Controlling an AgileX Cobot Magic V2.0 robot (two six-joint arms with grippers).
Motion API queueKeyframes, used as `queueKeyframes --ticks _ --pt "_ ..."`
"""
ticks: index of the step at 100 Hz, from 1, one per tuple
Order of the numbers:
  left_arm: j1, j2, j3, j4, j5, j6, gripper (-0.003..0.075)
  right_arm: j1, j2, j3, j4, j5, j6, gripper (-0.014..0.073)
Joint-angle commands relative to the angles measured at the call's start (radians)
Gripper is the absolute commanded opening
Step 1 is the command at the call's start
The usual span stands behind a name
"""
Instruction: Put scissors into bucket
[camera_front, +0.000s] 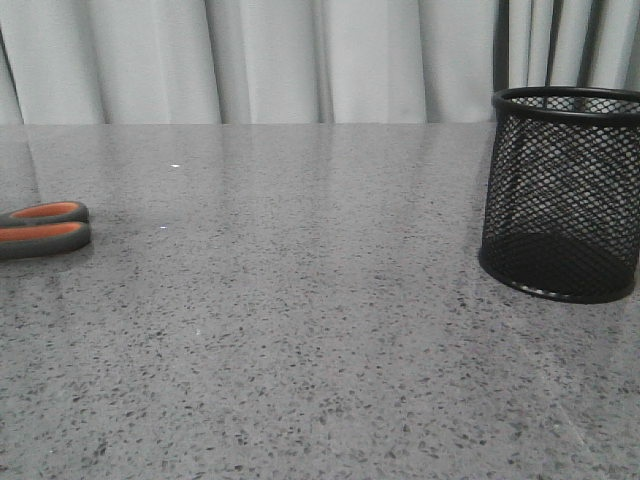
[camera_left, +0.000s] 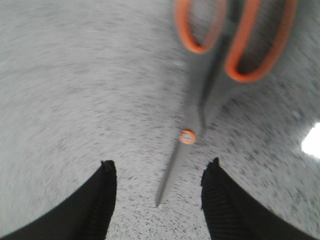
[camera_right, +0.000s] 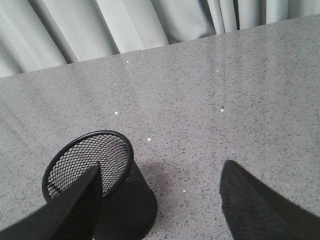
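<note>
I should close my right gripper on the orange-lined handle loops (camera_front: 62, 231) of the scissors, so it can carry them to the bucket.
The scissors (camera_front: 45, 228) lie flat at the table's far left edge in the front view; only their dark grey, orange-lined handle loops show there. In the left wrist view the scissors (camera_left: 200, 100) lie closed on the table, blade tip pointing between my fingers. My left gripper (camera_left: 159, 170) is open and empty above the blade tip. The black wire-mesh bucket (camera_front: 562, 195) stands upright at the right. It also shows in the right wrist view (camera_right: 107, 185), empty. My right gripper (camera_right: 160, 175) is open and empty short of it.
The grey speckled table (camera_front: 320, 350) runs back to a pale curtain (camera_front: 300, 60). Neither arm shows in the front view.
</note>
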Motion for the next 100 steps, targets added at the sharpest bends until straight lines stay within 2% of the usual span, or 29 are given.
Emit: queueKeyframes --ticks 1,14,34,71,100 --pt "0.013 0.005 -0.034 -0.059 0.044 0.241 0.0326 0.012 0.017 -0.035 -0.016 -0.065 -0.016 0.0452" --pt "0.064 0.027 -0.035 -0.179 0.045 0.413 0.0326 0.036 0.017 -0.035 -0.031 -0.065 -0.016 0.0452" --pt "0.100 0.083 -0.043 -0.255 0.045 0.501 0.0326 0.051 0.017 -0.033 -0.064 -0.065 -0.016 0.0452" --pt "0.105 0.244 -0.189 -0.348 0.047 0.526 0.0327 0.051 0.023 -0.033 -0.066 -0.061 -0.016 0.0452" --pt "0.147 0.323 -0.195 -0.383 0.103 0.526 0.0328 0.051 0.023 -0.033 -0.066 0.009 -0.016 0.0452"
